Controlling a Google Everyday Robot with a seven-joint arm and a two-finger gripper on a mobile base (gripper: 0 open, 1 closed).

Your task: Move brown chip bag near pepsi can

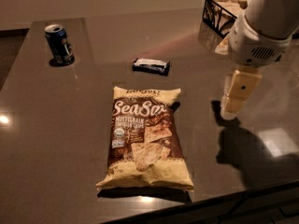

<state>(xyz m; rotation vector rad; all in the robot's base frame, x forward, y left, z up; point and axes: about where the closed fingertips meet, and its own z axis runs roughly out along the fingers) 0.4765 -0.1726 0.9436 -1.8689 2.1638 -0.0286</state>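
Observation:
Next, I grip the far end [143,97] of the brown chip bag, beside the small dark wrapped bar.
The brown chip bag [144,139] lies flat near the front middle of the dark table, brown centre, pale yellow ends, white "Sea Salt" script. The pepsi can [59,44] stands upright at the far left of the table, well apart from the bag. My gripper [235,98] hangs from the white arm at the right, above the table and to the right of the bag, touching nothing. It holds nothing that I can see.
A small dark wrapped bar [151,66] lies just beyond the bag's top edge. A black wire basket [222,13] with pale items stands at the back right. The table's front edge [201,204] runs just below the bag.

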